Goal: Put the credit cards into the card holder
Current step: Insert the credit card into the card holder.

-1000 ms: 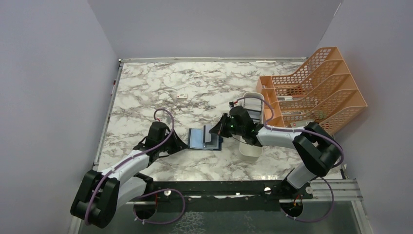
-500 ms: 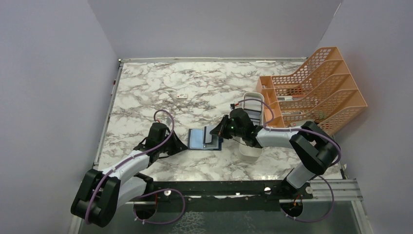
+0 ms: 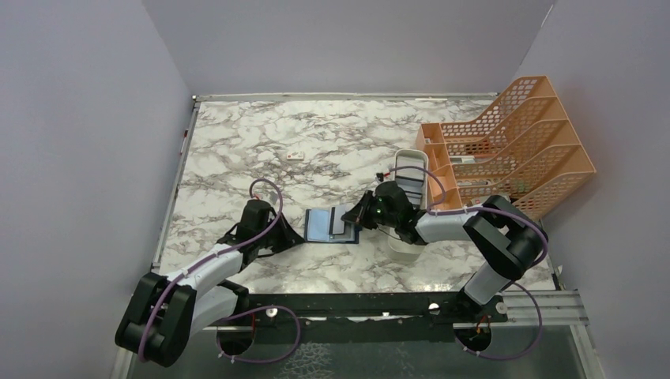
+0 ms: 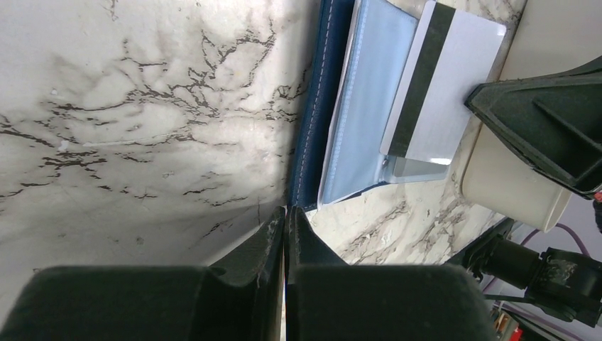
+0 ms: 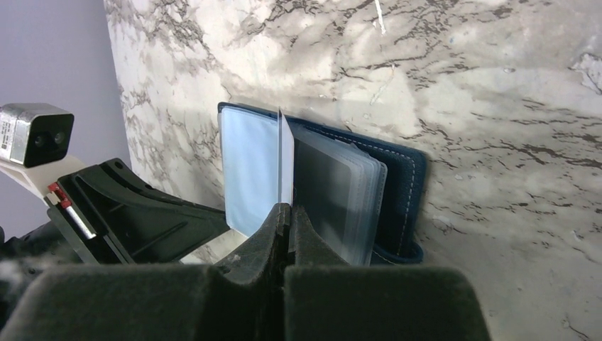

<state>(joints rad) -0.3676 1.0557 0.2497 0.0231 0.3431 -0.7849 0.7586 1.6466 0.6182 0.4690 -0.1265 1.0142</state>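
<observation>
The robot's left gripper barely meets the near corner of the card holder, so it should open and take the navy edge farther in before [image 4: 304, 156] the credit card slides in.
The navy card holder [image 3: 324, 225] lies open on the marble table, light blue inner side up; it also shows in the left wrist view [image 4: 369, 99] and the right wrist view [image 5: 248, 163]. My left gripper [image 3: 298, 232] is shut on the holder's left navy edge [image 4: 284, 213]. My right gripper [image 3: 359, 213] is shut on a credit card [image 5: 286, 156], white-grey with a dark stripe [image 4: 440, 85]. It holds the card on edge over the holder's right panel, against the clear sleeves [image 5: 341, 192]. Other cards are in view in the white tray.
A long white tray [image 3: 411, 170] stands right behind my right gripper, with the orange mesh file rack [image 3: 513, 150] beyond it at the right. A tiny white block [image 3: 295, 155] lies on the table further back.
My right gripper has shifted slightly towards the near side and lowered the card closer to the holder's right panel. The left gripper has not moved.
</observation>
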